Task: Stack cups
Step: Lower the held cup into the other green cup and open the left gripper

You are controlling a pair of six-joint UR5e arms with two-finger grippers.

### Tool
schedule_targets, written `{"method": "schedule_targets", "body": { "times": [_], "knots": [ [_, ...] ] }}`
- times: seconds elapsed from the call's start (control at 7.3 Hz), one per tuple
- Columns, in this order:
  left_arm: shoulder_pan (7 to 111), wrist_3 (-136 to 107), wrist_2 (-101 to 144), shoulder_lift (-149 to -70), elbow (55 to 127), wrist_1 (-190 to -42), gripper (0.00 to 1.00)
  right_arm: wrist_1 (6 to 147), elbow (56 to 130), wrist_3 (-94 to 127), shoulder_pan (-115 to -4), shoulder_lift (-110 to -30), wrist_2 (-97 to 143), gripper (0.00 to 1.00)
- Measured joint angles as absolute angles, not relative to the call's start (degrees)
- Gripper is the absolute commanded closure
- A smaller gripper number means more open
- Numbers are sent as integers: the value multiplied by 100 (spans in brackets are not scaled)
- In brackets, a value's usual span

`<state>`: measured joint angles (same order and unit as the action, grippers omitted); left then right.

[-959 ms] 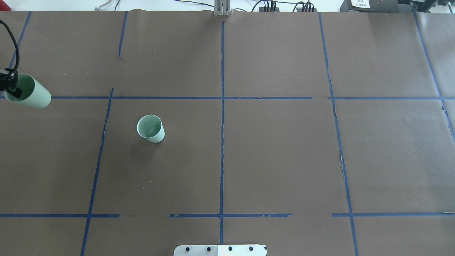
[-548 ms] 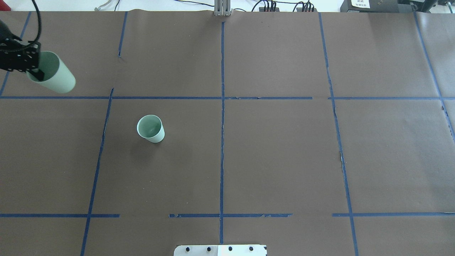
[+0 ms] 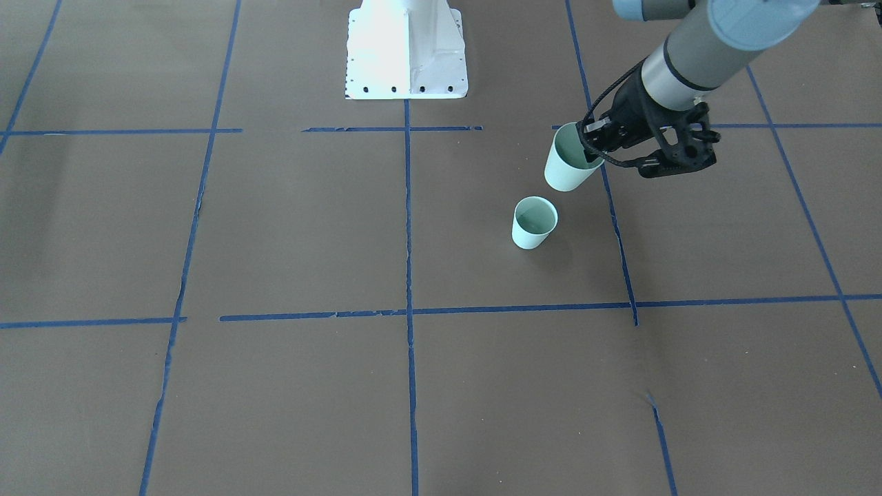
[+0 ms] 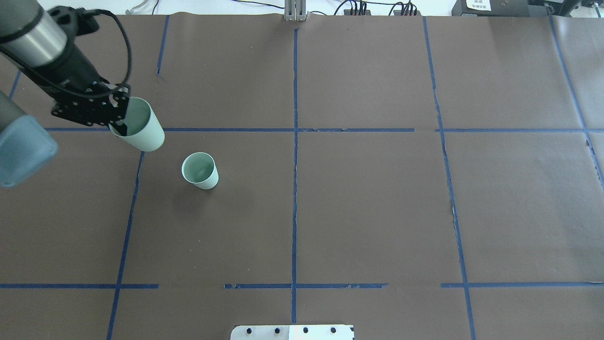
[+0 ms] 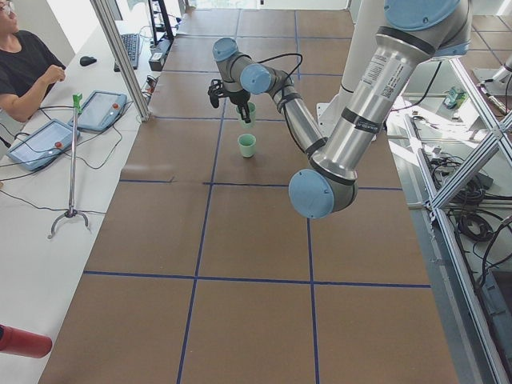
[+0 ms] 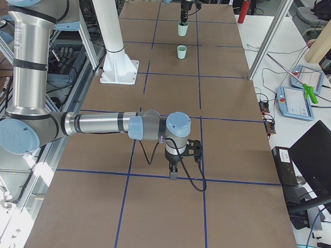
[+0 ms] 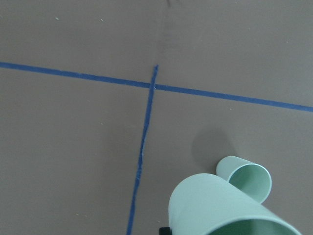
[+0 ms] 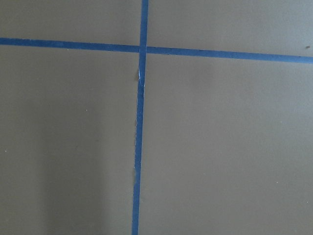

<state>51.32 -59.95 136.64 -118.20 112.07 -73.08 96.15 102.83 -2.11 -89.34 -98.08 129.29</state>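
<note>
Next, my left gripper lets go of the held cup inside the pale mint-green cup [image 3: 535, 218] [image 7: 248, 179] that stands on the brown table.
One pale mint-green cup [image 4: 200, 171] stands upright on the brown table left of centre; it also shows in the front view [image 3: 534, 222] and the left wrist view [image 7: 246, 179]. My left gripper [image 4: 120, 120] is shut on the rim of the second cup [image 4: 143, 130], holding it upright in the air, up and to the left of the standing cup and apart from it. The held cup also shows in the front view [image 3: 568, 169] and the left wrist view [image 7: 215, 205]. My right gripper [image 6: 173, 173] hangs over the table far from both cups; I cannot tell whether it is open or shut.
Blue tape lines [image 4: 295, 141] cross the brown paper table cover. The robot's white base plate [image 3: 406, 55] sits at the near middle edge. A side bench with tablets [image 5: 100, 110] and a seated operator [image 5: 24, 64] lies beyond the far edge.
My left gripper has carried the held cup from the table's left edge to the right, closer to the standing cup. The standing cup has not moved.
</note>
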Motion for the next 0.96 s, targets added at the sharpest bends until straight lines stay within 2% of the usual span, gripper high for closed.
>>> {"method": "schedule_targets", "body": {
  "times": [0.96],
  "knots": [
    [4821, -6269, 13449, -11776, 10175, -8656, 100, 9615, 10283, -211, -8937, -9809, 12929, 0]
  ]
}}
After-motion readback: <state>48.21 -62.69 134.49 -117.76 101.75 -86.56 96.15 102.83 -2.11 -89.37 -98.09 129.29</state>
